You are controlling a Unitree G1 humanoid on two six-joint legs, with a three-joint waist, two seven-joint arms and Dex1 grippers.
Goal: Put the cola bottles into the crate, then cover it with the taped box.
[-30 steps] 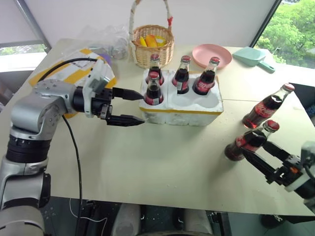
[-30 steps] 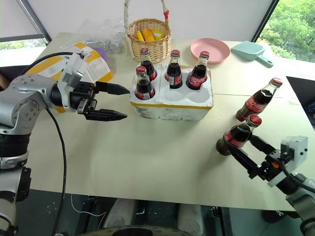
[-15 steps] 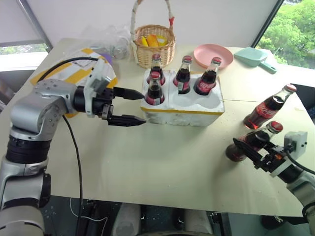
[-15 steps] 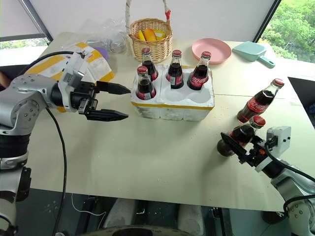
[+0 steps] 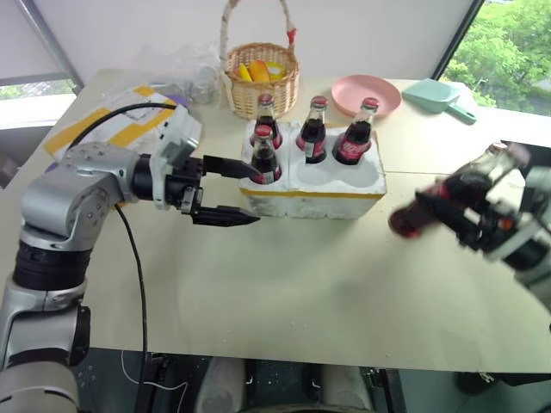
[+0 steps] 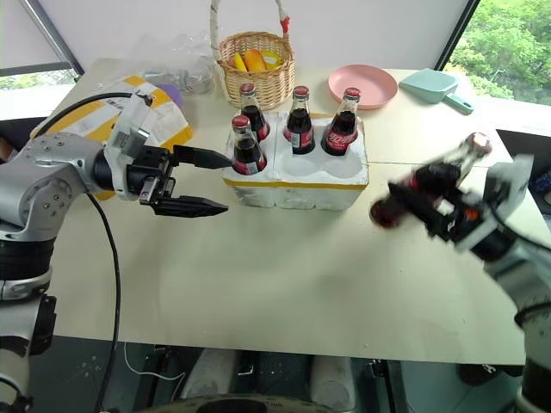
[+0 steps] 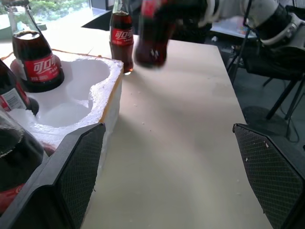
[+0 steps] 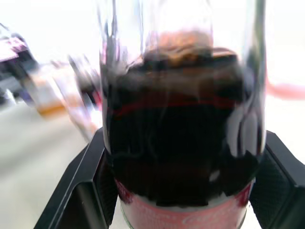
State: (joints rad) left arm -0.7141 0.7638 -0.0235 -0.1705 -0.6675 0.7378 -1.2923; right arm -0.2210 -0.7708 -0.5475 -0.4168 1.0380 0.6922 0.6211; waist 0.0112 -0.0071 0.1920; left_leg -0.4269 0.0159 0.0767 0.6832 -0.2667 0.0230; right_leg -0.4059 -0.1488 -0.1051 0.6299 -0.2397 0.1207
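My right gripper needs to release the cola bottle in the empty front middle hollow of the white styrofoam crate [image 5: 312, 178].
The white styrofoam crate [image 5: 314, 179] stands mid-table with several cola bottles [image 5: 264, 155] upright in its wells. Its two front right wells are empty. My right gripper [image 5: 469, 215] is shut on another cola bottle [image 5: 426, 208], held tilted above the table to the right of the crate. The wrist view shows that bottle [image 8: 181, 133] clamped between the fingers. One more bottle [image 7: 121, 36] stands on the table behind it. My left gripper [image 5: 250, 196] is open, level, beside the crate's front left corner. The taped box [image 5: 129, 125] lies at the back left, behind my left arm.
A wicker basket [image 5: 263, 77] with yellow items stands just behind the crate. A pink plate [image 5: 366, 93] and a teal scoop [image 5: 439, 96] lie at the back right. A clear plastic bag [image 5: 185, 64] sits at the back left.
My right gripper shut on the nearer bottle and lifted it off the table, up and toward the crate. The left arm kept still.
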